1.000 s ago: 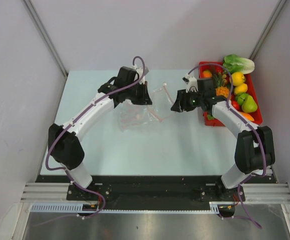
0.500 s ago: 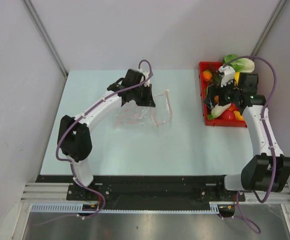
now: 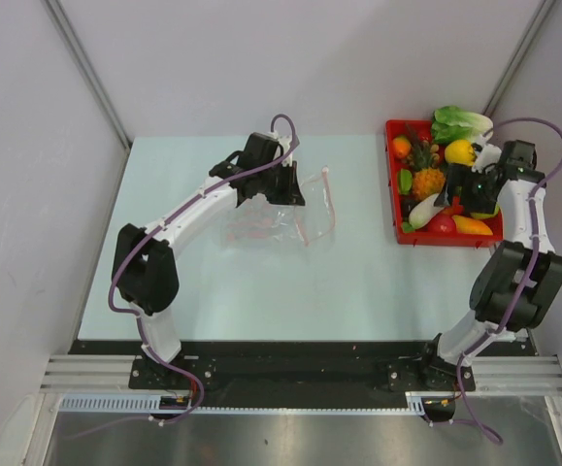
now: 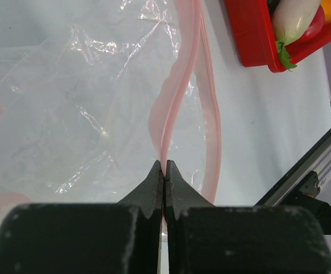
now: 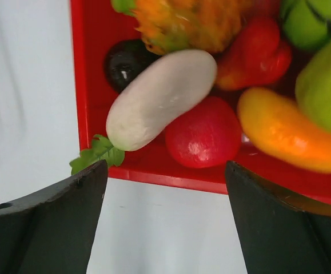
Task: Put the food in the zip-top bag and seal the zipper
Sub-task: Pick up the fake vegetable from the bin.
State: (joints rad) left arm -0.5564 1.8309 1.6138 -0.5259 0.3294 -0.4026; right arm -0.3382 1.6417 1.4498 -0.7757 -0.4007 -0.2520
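Observation:
The white radish's leafless end point(image 3: 437, 202) point(image 5: 196, 72) beside the pineapple is the next place my right gripper needs to go to and close on, so the radish's green leaf points away.
The clear zip-top bag point(image 3: 261, 221) lies on the table's middle left, its pink-red zipper point(image 3: 330, 199) gaping at the right end. My left gripper point(image 3: 290, 192) is shut on the near zipper strip point(image 4: 166, 123); the bag film point(image 4: 68, 114) spreads to its left. The food sits in the red tray point(image 3: 394, 194): a white radish point(image 5: 159, 97), a red tomato point(image 5: 202, 134), an orange piece point(image 5: 288, 140), a green apple point(image 5: 325, 85), a pineapple point(image 3: 426, 180) and a lemon point(image 3: 460, 151). My right gripper point(image 3: 473, 197) is open and empty above the tray's near end point(image 5: 165, 171).
A leafy bok choy point(image 3: 463, 123) rests on the tray's far rim. The tray's near rim point(image 5: 171, 177) lies between my right fingers. Grey walls close in on both sides. The black rail runs along the table's near edge point(image 3: 290, 354).
My right arm swung from beside the bag's mouth out to the right and now hovers over the tray. My left gripper keeps its pinch on the zipper; the bag shifted slightly.

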